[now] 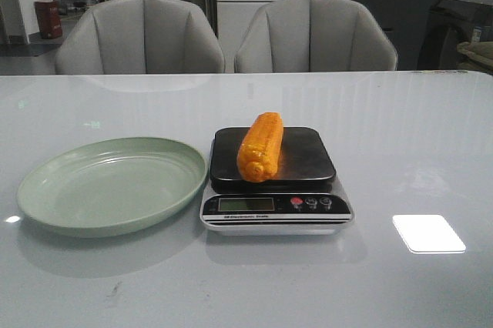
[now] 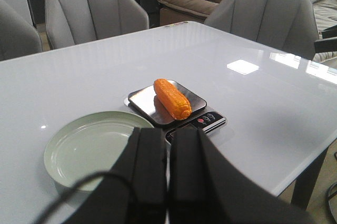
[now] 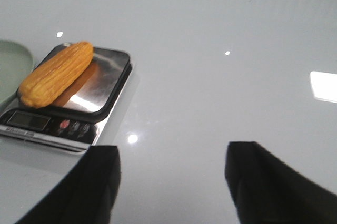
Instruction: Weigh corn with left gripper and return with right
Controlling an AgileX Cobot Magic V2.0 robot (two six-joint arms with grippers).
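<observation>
Next, the right gripper closes on the middle of the corn (image 1: 262,148) (image 3: 57,75) lying on the scale's black platform, since the corn should go back to the green plate.
The orange-yellow corn (image 1: 261,146) lies lengthwise on the black platform of the small scale (image 1: 275,201), free of both grippers. It also shows in the left wrist view (image 2: 172,98) and in the right wrist view (image 3: 56,73). My left gripper (image 2: 168,135) is shut and empty, held well back from the green plate (image 2: 89,148), on its near side, short of the scale (image 2: 208,121). My right gripper (image 3: 174,153) is open and empty, over bare table to the right of the scale (image 3: 50,126). Neither gripper shows in the front view.
The empty pale green plate (image 1: 112,183) sits just left of the scale. Two grey chairs (image 1: 139,35) stand behind the table's far edge. A bright light reflection (image 1: 428,232) lies on the glossy table at the right.
</observation>
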